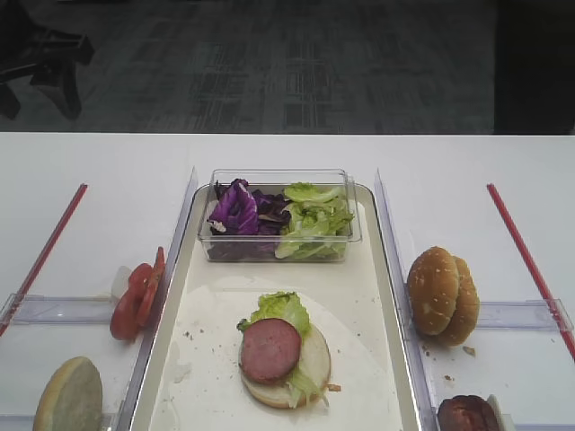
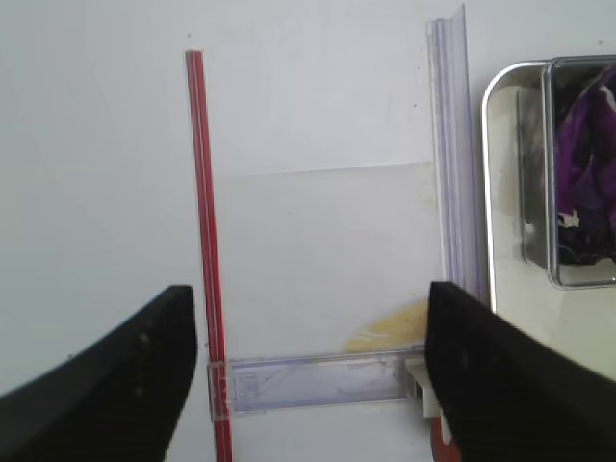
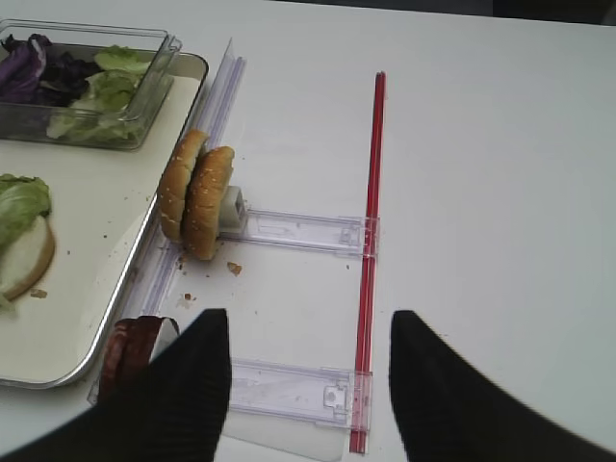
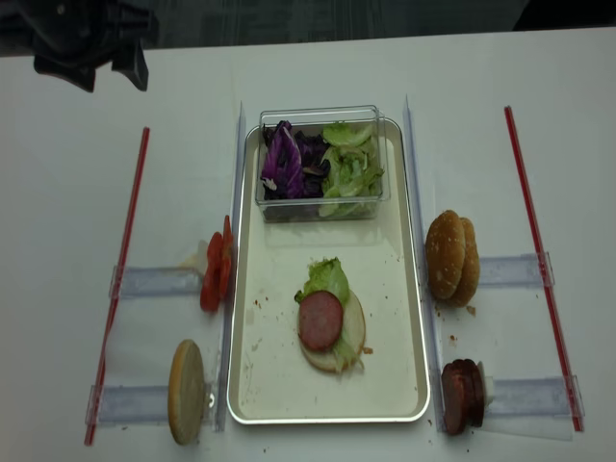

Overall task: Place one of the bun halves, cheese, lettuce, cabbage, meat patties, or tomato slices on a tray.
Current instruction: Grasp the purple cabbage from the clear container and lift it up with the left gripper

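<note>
The far part of the cabbage (image 4: 295, 145), beside the lettuce, should be gripped next by my left gripper once it goes to the clear tub.
The tray (image 1: 216, 359) holds a bun half (image 1: 314, 364) topped with lettuce (image 1: 280, 310) and a meat patty (image 1: 269, 350). Cabbage (image 1: 235, 208) and more lettuce (image 1: 314, 220) fill a clear tub (image 1: 278, 247) at its far end. Tomato slices (image 1: 135, 301) stand left of the tray, with a bun half (image 1: 70, 395) in front. To the right stand two bun halves (image 3: 197, 197) and meat patties (image 3: 130, 351). My left gripper (image 2: 310, 289) hangs open over the left rack, holding nothing. My right gripper (image 3: 308, 314) is open above the right rack, also holding nothing. I cannot make out cheese for certain.
Clear plastic rails (image 3: 303, 231) and red strips (image 3: 371, 241) mark out racks on both sides of the tray. A pale yellow smear (image 2: 390, 332) lies by the left rail. Crumbs dot the table near the right buns. A dark shape (image 4: 87, 38) sits at the far left.
</note>
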Tool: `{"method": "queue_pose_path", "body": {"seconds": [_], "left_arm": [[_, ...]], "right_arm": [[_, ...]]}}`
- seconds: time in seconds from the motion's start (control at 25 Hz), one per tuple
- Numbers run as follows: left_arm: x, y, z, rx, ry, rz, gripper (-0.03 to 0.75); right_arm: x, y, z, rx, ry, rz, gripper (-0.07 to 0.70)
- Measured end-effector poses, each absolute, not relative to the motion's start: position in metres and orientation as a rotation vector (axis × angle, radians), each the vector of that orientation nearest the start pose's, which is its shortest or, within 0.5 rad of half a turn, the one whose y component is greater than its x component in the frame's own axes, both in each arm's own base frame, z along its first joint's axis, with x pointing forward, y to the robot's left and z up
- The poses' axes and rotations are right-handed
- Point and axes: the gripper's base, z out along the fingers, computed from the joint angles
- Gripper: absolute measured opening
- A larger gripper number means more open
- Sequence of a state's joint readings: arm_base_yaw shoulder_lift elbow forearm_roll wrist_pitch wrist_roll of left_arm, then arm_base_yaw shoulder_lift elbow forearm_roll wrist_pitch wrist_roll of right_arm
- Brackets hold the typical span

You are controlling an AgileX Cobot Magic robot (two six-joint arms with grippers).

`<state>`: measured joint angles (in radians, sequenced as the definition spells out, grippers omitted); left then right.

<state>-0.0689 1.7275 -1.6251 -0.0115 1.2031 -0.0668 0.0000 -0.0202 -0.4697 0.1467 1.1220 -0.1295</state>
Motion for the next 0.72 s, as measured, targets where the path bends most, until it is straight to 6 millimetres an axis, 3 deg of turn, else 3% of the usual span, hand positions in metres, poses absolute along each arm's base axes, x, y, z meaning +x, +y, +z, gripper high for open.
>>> {"method": "queue_pose_path", "body": {"seconds": [0.48, 0.72], "left_arm": [[0.368, -0.033, 0.326, -0.027, 2.772, -0.089, 0.501], [0.367, -0.07, 0.325, 0.044, 2.746, -0.134, 0.501]], "right_arm": [[-0.008, 0.012, 0.265, -0.148, 2.103, 0.1, 0.387], [-0.008, 0.012, 0.264, -0.148, 2.104, 0.1, 0.387]]}}
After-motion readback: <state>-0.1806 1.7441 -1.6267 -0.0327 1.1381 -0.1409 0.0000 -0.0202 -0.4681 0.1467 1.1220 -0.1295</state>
